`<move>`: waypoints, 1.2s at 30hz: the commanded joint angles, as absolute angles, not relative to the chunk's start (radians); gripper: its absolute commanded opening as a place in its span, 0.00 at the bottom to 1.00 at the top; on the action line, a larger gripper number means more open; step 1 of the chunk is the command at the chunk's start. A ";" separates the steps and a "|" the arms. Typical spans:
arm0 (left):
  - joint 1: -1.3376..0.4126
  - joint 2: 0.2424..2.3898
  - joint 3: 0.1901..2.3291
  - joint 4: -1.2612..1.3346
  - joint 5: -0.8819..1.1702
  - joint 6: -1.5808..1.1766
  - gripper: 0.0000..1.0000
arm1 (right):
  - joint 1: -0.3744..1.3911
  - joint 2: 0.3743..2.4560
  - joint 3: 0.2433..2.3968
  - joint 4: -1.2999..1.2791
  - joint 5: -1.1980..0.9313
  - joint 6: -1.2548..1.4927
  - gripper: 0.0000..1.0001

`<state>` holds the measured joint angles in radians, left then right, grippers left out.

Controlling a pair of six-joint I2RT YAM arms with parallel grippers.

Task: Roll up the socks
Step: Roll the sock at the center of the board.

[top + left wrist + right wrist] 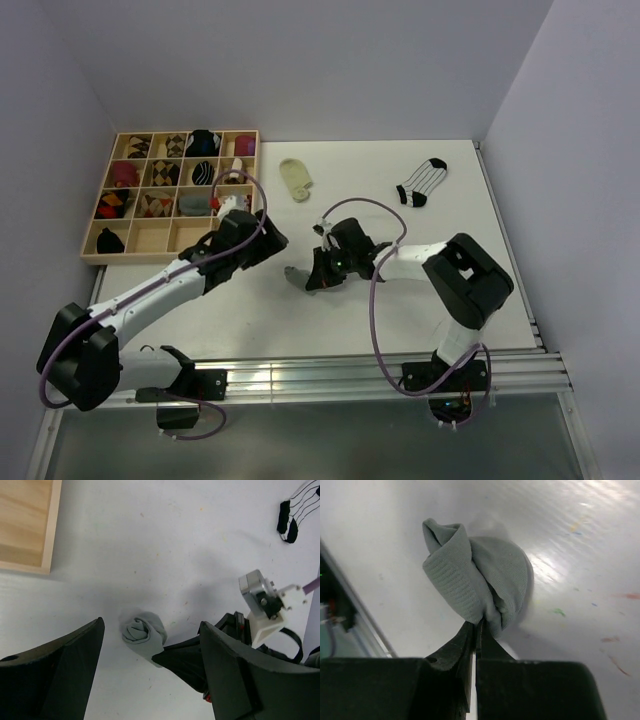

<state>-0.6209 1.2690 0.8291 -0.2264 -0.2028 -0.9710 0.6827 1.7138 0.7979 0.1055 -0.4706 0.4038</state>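
Note:
Next, I close my left gripper around the middle of the rolled grey sock (299,280) (148,644), between the sock's folded end and the fingers of my right gripper.
A plain grey sock (296,277) (144,632) (477,585) is held rolled up above the white table. My right gripper (313,280) (477,625) is shut on the roll's lower edge, pinching the fabric between its fingers (185,655). My left gripper (265,238) (151,625) hangs open above the roll, its jaws spread wide and touching nothing. A pale cream sock (296,178) lies flat further back. A white sock with thin black stripes (422,182) (295,517) lies at the back right.
A wooden compartment tray (170,247) (30,525) with several rolled socks in it stands at the back left, close to my left arm. Metal rails run along the table's near edge (330,375).

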 commanded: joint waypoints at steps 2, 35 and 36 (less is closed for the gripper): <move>-0.640 1.227 0.704 -0.126 -0.135 -1.041 0.83 | 0.649 1.799 0.801 0.167 -0.685 0.501 0.00; -0.727 1.528 0.634 0.152 -0.097 -1.023 0.72 | 0.480 2.068 0.664 0.818 -0.968 1.132 0.00; -0.729 1.534 0.640 0.153 -0.095 -1.023 0.72 | 0.480 2.069 0.666 0.821 -0.965 1.140 0.00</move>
<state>-0.7155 1.5043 0.6144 0.1493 -0.1017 -1.0515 0.4908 2.0384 0.6804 0.7853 -0.9710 1.0851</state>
